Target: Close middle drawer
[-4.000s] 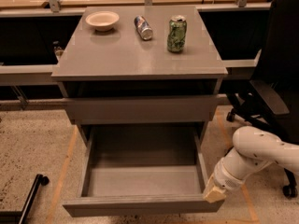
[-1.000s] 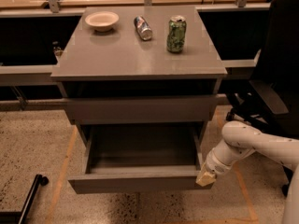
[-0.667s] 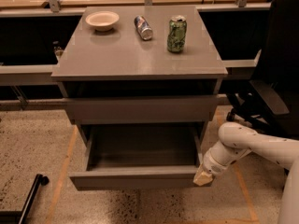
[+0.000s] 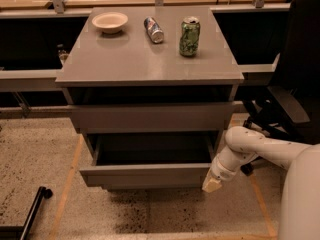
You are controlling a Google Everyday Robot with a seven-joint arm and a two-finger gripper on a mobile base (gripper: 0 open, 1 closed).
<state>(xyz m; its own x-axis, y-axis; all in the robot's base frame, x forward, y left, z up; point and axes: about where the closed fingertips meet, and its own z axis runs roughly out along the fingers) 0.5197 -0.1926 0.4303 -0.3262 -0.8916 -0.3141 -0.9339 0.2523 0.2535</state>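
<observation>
I will let go of the middle drawer with my gripper once it is pushed into the grey cabinet (image 4: pixel 148 155), just below the taller upper front.
The grey cabinet (image 4: pixel 150 59) has its middle drawer (image 4: pixel 145 175) pulled partly out, with a strip of its grey box interior (image 4: pixel 152 151) showing under the taller upper front (image 4: pixel 150 117). The lowest front is hidden beneath it. My gripper (image 4: pixel 212 183), at the end of the white arm (image 4: pixel 260 149), is against the right end of the middle drawer's flat front, near the floor.
On the cabinet top stand a white bowl (image 4: pixel 110 21), a silver can lying on its side (image 4: pixel 153 29) and an upright green can (image 4: pixel 189 36). A black office chair (image 4: pixel 292 84) is close on the right. A black wheeled leg (image 4: pixel 31 211) lies at lower left.
The middle drawer has slid inward a good way toward the cabinet. My gripper has moved with its front, to the back and to the left.
</observation>
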